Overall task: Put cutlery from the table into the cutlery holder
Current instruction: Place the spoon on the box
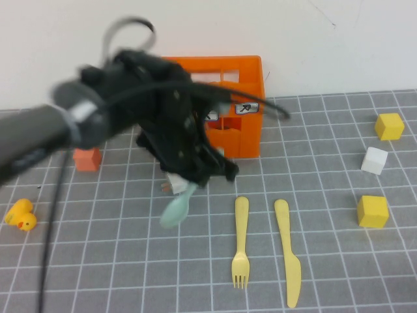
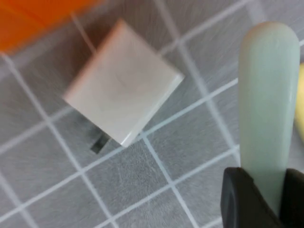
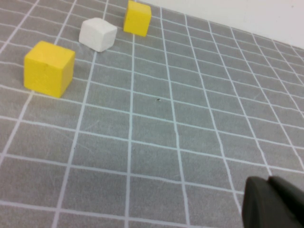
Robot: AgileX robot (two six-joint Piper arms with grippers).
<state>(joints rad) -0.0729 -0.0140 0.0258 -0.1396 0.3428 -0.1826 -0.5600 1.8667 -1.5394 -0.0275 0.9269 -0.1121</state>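
Note:
Next, I let go of the spoon, which hangs tilted just above the table, with my left gripper in the orange cutlery holder's end compartment (image 1: 172, 122) nearest the orange-pink cube.
My left gripper (image 1: 187, 187) is shut on the pale mint-green spoon (image 1: 176, 208), which hangs tilted just above the table (image 1: 117, 261) in front of the orange cutlery holder (image 1: 238, 91). In the left wrist view the spoon (image 2: 266, 95) stands out from between the dark fingers (image 2: 240, 199) of the left gripper (image 2: 265, 179). A yellow fork (image 1: 241, 241) and a yellow knife (image 1: 288, 254) lie side by side on the table to the right of the spoon. My right gripper (image 3: 274, 205) is shut over bare table and holds nothing; the high view does not show it.
A white block (image 2: 123, 88) lies under the left gripper, near the holder's corner (image 2: 38, 19). An orange-pink cube (image 1: 86, 158) and a yellow duck (image 1: 21, 215) sit at the left. Two yellow cubes (image 1: 389, 126) (image 1: 372, 210) and a white cube (image 1: 374, 160) sit at the right.

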